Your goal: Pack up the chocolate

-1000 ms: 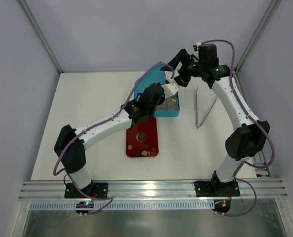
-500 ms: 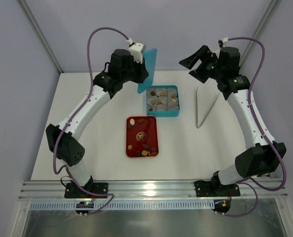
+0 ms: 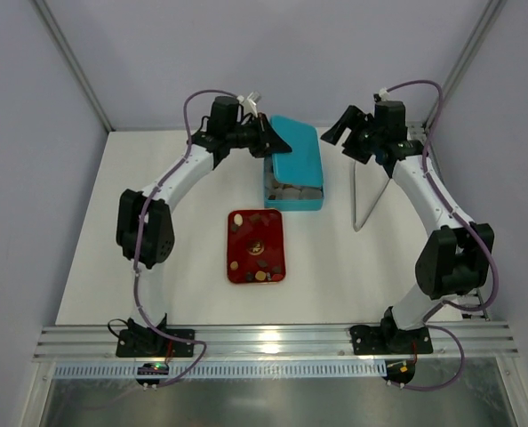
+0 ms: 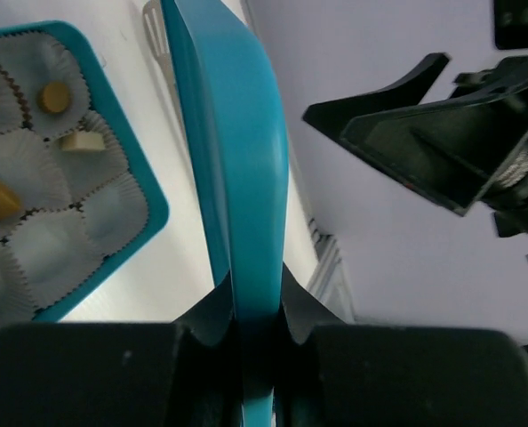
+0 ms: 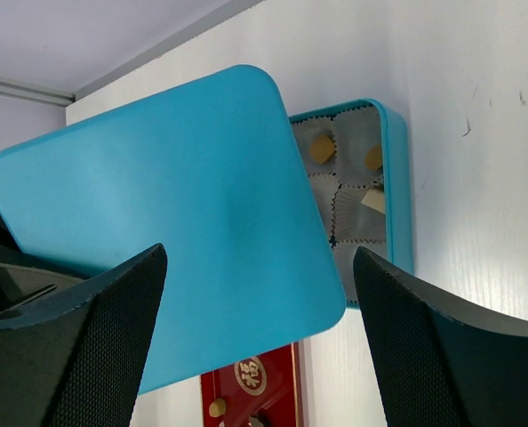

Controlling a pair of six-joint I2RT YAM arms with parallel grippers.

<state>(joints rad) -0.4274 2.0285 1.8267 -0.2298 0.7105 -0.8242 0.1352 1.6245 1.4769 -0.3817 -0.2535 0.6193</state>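
Note:
My left gripper needs to let go of the teal lid on top of the open teal box (image 3: 283, 172), covering the paper cups.
Several chocolate pieces (image 3: 255, 258) lie on the red tray (image 3: 277, 233). More chocolate (image 4: 54, 96) sits in paper cups inside the open teal box (image 3: 300, 204). My left gripper (image 3: 271, 140) is shut on the edge of the teal lid (image 3: 296, 153) and holds it tilted over the box's far part. In the left wrist view the lid (image 4: 237, 160) runs edge-on between the jaws of the left gripper (image 4: 255, 298). My right gripper (image 3: 344, 133) is open and empty, above the table right of the lid. The right wrist view shows the lid (image 5: 157, 222), the box (image 5: 394, 178) and the right gripper (image 5: 257, 258).
Metal tongs (image 3: 367, 191) lie on the white table right of the box. The red tray (image 5: 264, 391) shows below the lid in the right wrist view. Grey walls close the table at the back and sides.
My left gripper has carried the lid from upright at the box's far left to tilted over the box. The right gripper has shifted down.

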